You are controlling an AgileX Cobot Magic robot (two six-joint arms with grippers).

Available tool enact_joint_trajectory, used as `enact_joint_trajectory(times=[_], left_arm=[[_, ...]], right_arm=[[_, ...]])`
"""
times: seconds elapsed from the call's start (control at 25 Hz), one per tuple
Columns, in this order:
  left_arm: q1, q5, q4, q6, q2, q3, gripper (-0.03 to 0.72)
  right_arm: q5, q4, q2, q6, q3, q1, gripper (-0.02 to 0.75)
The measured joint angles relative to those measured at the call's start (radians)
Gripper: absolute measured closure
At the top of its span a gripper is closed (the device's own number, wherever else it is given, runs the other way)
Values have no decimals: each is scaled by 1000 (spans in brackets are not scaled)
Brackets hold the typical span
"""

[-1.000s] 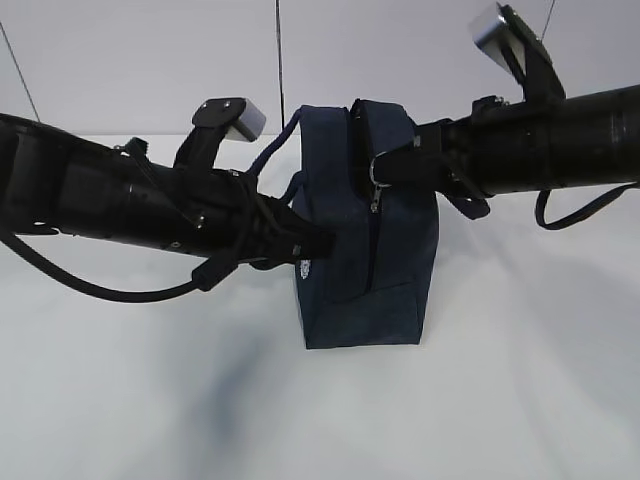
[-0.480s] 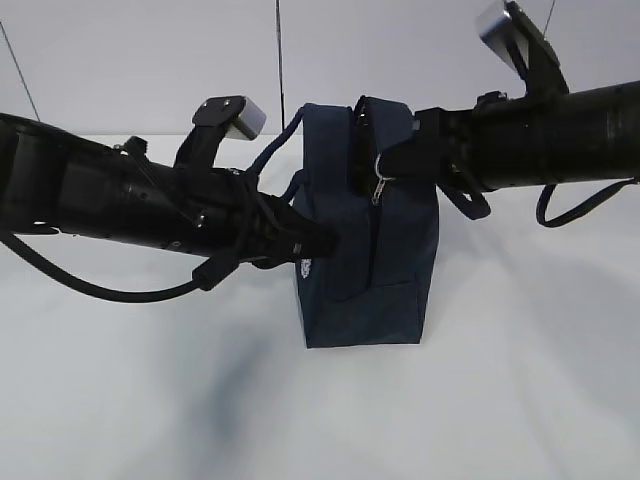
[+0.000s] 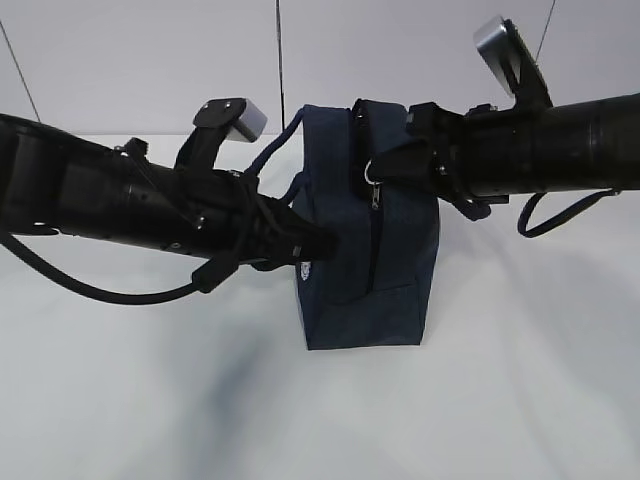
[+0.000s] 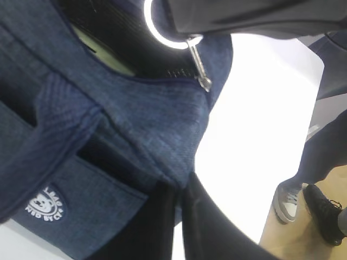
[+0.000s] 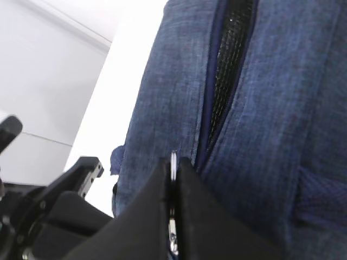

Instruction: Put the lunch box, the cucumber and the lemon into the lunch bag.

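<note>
My left gripper is pinching the lunch bag's side up high, near the ring pull, so it should grab the lunch bag's lower side (image 3: 322, 293) before my right gripper pulls up.
The navy lunch bag (image 3: 395, 250) stands upright on the white table. My left gripper (image 3: 322, 243) is shut on a fold of its side fabric, which the left wrist view shows pinched between the fingers (image 4: 180, 187). My right gripper (image 3: 385, 165) is shut on the metal ring pull (image 3: 371, 172) near the bag's top, and the ring (image 5: 173, 158) sits between its fingertips. The zipper (image 5: 230, 49) gapes open near the top. A pale green strip (image 4: 103, 51) shows inside the opening, perhaps the lunch box lid. The cucumber and the lemon are not in view.
The white table (image 3: 500, 390) spreads around the bag. Both arms reach in at the bag's height from left and right. A person's shoes (image 4: 303, 208) stand on the floor beyond the table edge in the left wrist view.
My right gripper has shifted left over the bag's top with the ring pull in it. The left gripper and the bag have stayed put.
</note>
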Motion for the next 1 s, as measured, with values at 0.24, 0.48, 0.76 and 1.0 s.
enact_joint_trajectory(times=[0.24, 0.48, 0.76, 1.0], left_arm=[[0, 0, 2, 2, 0, 0, 698], [0, 0, 2, 2, 0, 0, 698], [0, 0, 9, 2, 0, 0, 698], [0, 0, 3, 2, 0, 0, 698]], right_arm=[[16, 28, 22, 7, -32, 0, 737], [22, 26, 58, 41, -76, 0, 737], [12, 20, 73, 45, -93, -4, 737], [12, -16, 74, 71, -129, -4, 737]])
